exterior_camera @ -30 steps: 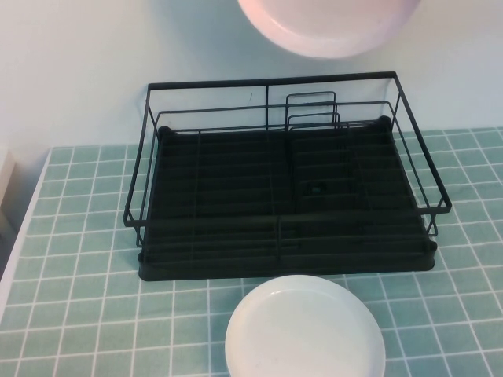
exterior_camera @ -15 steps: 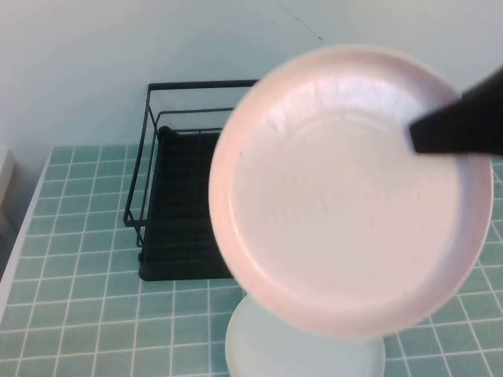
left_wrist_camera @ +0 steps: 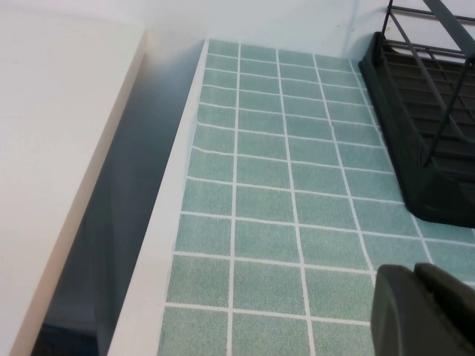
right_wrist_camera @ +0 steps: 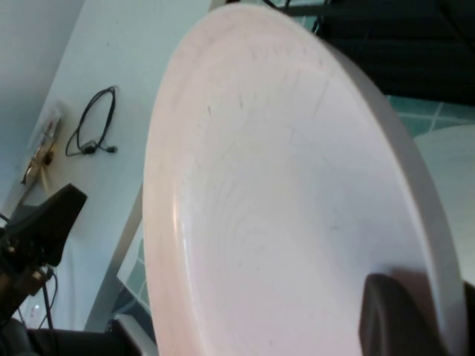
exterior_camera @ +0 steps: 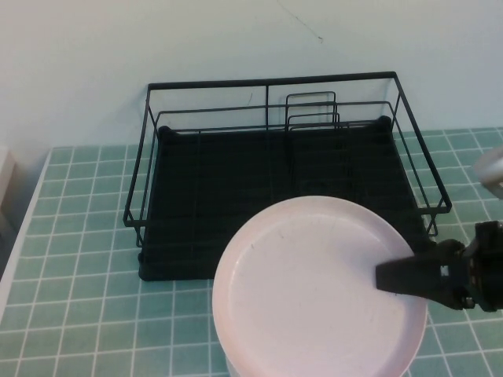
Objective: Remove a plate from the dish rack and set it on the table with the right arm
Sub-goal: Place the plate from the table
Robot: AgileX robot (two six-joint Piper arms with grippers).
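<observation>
The robot's right gripper should release the pale pink plate on top of the whiter plate (exterior_camera: 304,319) in front of the dish rack. The pink plate is now held over the table.
My right gripper (exterior_camera: 395,277) is shut on the right rim of the pale pink plate (exterior_camera: 306,290). It holds the plate face up, close to level, over the table (exterior_camera: 78,236) in front of the dish rack (exterior_camera: 271,81). The plate covers the rack's front edge. In the right wrist view the plate (right_wrist_camera: 267,193) fills the frame, with the gripper (right_wrist_camera: 434,319) pinching its rim. The black wire rack holds no plates. My left gripper (left_wrist_camera: 427,315) is shut and empty low over the tiles at the table's left side; it is out of the high view.
A whiter plate (right_wrist_camera: 449,159) lies on the tiles under the pink one, almost hidden in the high view. A white ledge (left_wrist_camera: 67,111) runs beyond the table's left edge. A pale wall stands behind the rack (left_wrist_camera: 423,126).
The pink plate has come down from high near the camera to low over the table's front, above the whiter plate. The right gripper came into view with it.
</observation>
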